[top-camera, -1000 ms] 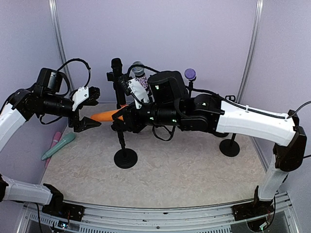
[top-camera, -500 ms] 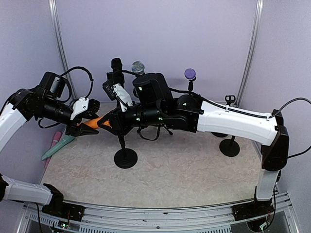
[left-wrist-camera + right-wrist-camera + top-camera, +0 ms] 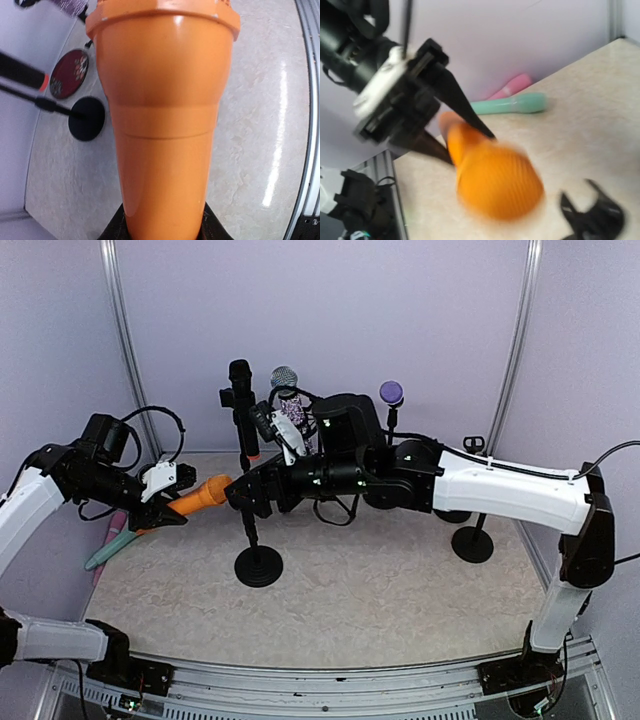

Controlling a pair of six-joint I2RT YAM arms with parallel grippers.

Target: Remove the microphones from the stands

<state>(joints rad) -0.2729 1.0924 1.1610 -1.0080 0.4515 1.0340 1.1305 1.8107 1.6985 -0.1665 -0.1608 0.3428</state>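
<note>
Next, I release the orange microphone from my left gripper on the table (image 3: 129, 567) just in front of the teal microphone.
The orange microphone (image 3: 200, 494) is off the black stand (image 3: 258, 565) and hangs in the air left of it. My left gripper (image 3: 170, 509) is shut on its handle; in the left wrist view the microphone (image 3: 165, 115) fills the frame, with black fingers (image 3: 112, 227) pressed on both sides at the bottom. My right gripper (image 3: 243, 493) sits just right of the microphone's head and is open. In the right wrist view the blurred orange head (image 3: 500, 182) is free, and one right finger (image 3: 594, 215) stands apart from it.
A teal microphone (image 3: 120, 543) and a pink one (image 3: 113, 528) lie on the table at the left. Behind stand a black microphone (image 3: 240, 380), a grey-headed one (image 3: 285, 380) and a purple one (image 3: 391, 392). Another stand base (image 3: 472, 543) is at the right.
My left gripper closed on the orange microphone's handle and drew it left and down. My right gripper opened, let go of the microphone and pulled back a little to the right.
</note>
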